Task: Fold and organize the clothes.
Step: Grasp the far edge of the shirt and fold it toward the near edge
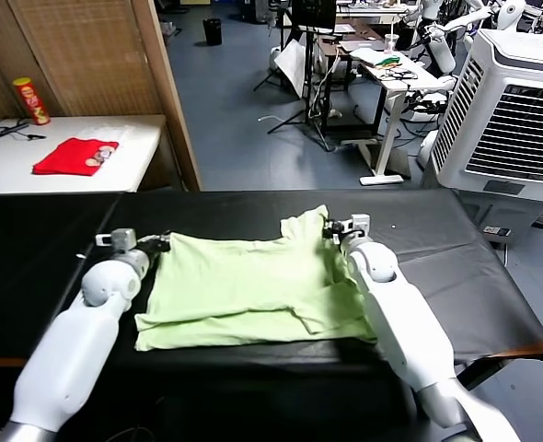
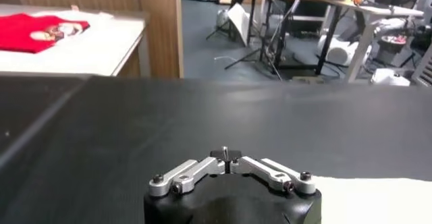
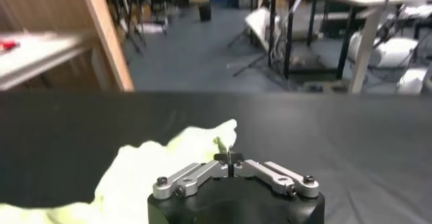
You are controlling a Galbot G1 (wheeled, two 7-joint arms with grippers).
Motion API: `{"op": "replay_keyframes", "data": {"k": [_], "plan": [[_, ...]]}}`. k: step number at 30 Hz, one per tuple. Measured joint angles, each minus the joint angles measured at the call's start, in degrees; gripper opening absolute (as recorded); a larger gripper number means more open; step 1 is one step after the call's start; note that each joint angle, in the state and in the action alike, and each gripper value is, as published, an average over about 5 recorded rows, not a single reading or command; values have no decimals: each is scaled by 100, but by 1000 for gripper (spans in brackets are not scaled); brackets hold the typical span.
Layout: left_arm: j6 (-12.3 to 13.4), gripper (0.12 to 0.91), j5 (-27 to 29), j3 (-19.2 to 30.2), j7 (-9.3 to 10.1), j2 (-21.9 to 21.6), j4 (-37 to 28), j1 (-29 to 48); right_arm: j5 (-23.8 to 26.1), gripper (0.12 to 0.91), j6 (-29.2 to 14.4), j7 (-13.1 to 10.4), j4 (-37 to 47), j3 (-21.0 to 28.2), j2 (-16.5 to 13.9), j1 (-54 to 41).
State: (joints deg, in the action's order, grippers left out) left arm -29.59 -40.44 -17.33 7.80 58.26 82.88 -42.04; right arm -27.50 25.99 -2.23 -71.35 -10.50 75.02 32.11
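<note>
My right gripper has the shirt's raised tip. It will let go of it halfway down the shirt's side edge (image 1: 354, 272) nearest the air cooler.
The clothes, one pale green shirt (image 1: 253, 285), lie spread on the black table (image 1: 456, 267), partly folded over at the front right. My left gripper (image 1: 161, 244) rests at the shirt's far left corner, jaws shut on it. The fingertips of my left gripper are shut on the shirt's far left corner, and in the left wrist view the rest of the shirt (image 2: 378, 202) lies off to one side. My right gripper (image 1: 331, 228) is at the far right corner, shut on a raised tip of the shirt (image 3: 155, 171). In the right wrist view the fabric peaks at my right gripper (image 3: 228, 156).
A small red cloth (image 1: 74, 157) lies on a white side table (image 1: 14, 170) at the far left, near a red can (image 1: 30, 99). A wooden panel (image 1: 166, 92) stands behind the table. A white air cooler (image 1: 520, 110) stands at the far right.
</note>
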Motion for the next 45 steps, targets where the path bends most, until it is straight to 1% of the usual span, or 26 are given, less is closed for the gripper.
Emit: {"op": "replay_keyframes", "data": {"k": [4,9,14,18,25,30,35,42,44,45], "plan": [[-64,127,-66,-142,82,-124,367,-185,-144,121,273,-17,-466,-73,-199,233],[-173,127,-228,-397,164,-331,1096,-741,-361,121,550,-174,-1230,-253,-509,682],[-265,127,-228,-718,271,-473,1770,-1426,-547,121,865,-324,-1915,-428,-805,1133],[-298,127,-152,-952,300,-512,2274,-1953,-658,121,1088,-422,-2407,-543,-1027,1455],[-305,127,72,-1392,304,-548,3085,-2858,-695,121,1267,-452,-3177,-692,-1361,1982],[-298,127,251,-1662,284,-496,3513,-3445,-690,121,1462,-499,-3600,-738,-1472,2325],[-305,127,573,-1808,269,-410,3781,-3927,-605,121,1620,-576,-3917,-776,-1487,2697],[-335,127,928,-1836,203,-261,3859,-4410,-528,122,1621,-493,-4101,-799,-1475,3105],[-383,129,940,-1829,206,-231,3880,-4481,-533,135,1621,-483,-4169,-828,-1494,3186],[-407,130,940,-1828,212,-218,3897,-4512,-537,157,1621,-483,-4206,-849,-1510,3222]]}}
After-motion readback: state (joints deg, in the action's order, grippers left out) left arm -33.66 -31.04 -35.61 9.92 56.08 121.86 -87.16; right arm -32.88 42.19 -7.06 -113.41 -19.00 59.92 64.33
